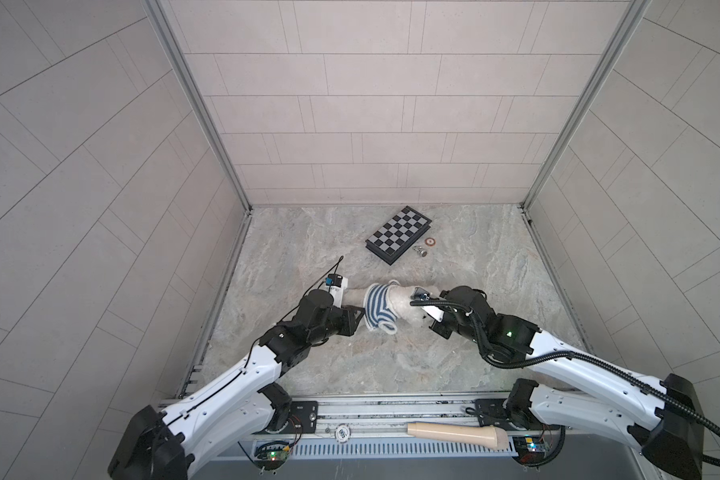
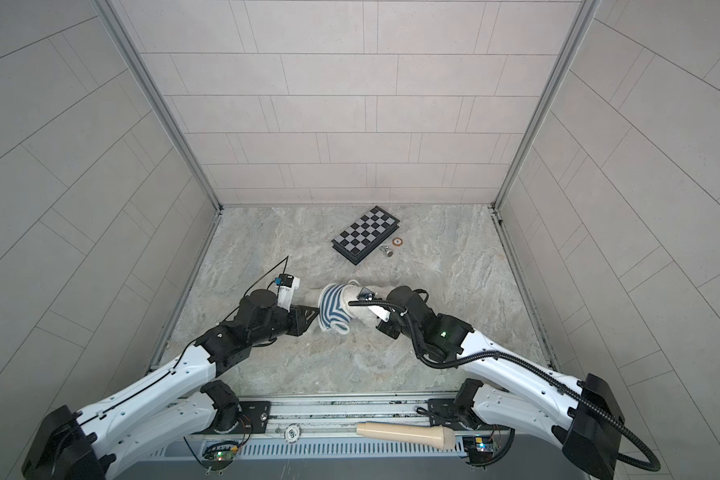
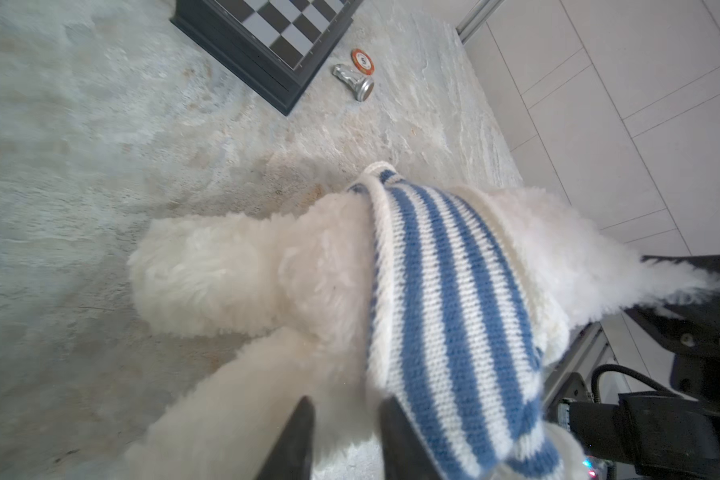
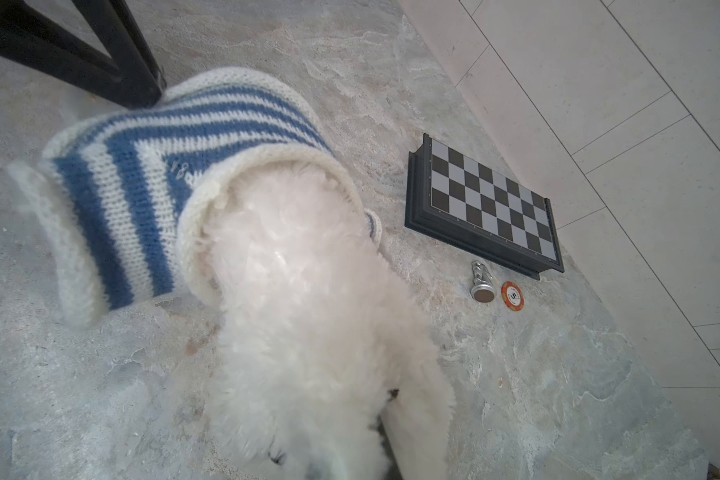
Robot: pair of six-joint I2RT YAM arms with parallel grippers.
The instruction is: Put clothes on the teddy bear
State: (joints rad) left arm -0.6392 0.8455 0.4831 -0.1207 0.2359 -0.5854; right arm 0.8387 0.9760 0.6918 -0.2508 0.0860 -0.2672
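Note:
The leg fur fills the gap of my left gripper beside the shirt's hem, so next I pinch only the hem's near edge (image 3: 377,385) and pull it toward the legs.
The teddy bear (image 1: 404,301) (image 2: 355,296) lies across the stone floor between my two grippers, fluffy and white. A blue-and-white striped knitted shirt (image 1: 377,308) (image 2: 332,309) wraps its middle. In the left wrist view the legs (image 3: 233,270) stick out of the shirt (image 3: 445,291). My left gripper (image 3: 348,415) (image 1: 362,319) stands open at the shirt's hem, with leg fur showing in the gap. My right gripper (image 3: 657,270) (image 1: 424,316) is shut on the bear's fur at the head end. In the right wrist view the bear (image 4: 308,311) hides its fingers.
A black-framed chessboard (image 1: 399,235) lies at the back, with a silver chess piece (image 1: 421,250) and an orange chip (image 1: 430,241) beside it. A beige handle-shaped object (image 1: 458,434) rests on the front rail. Tiled walls close in the floor on three sides.

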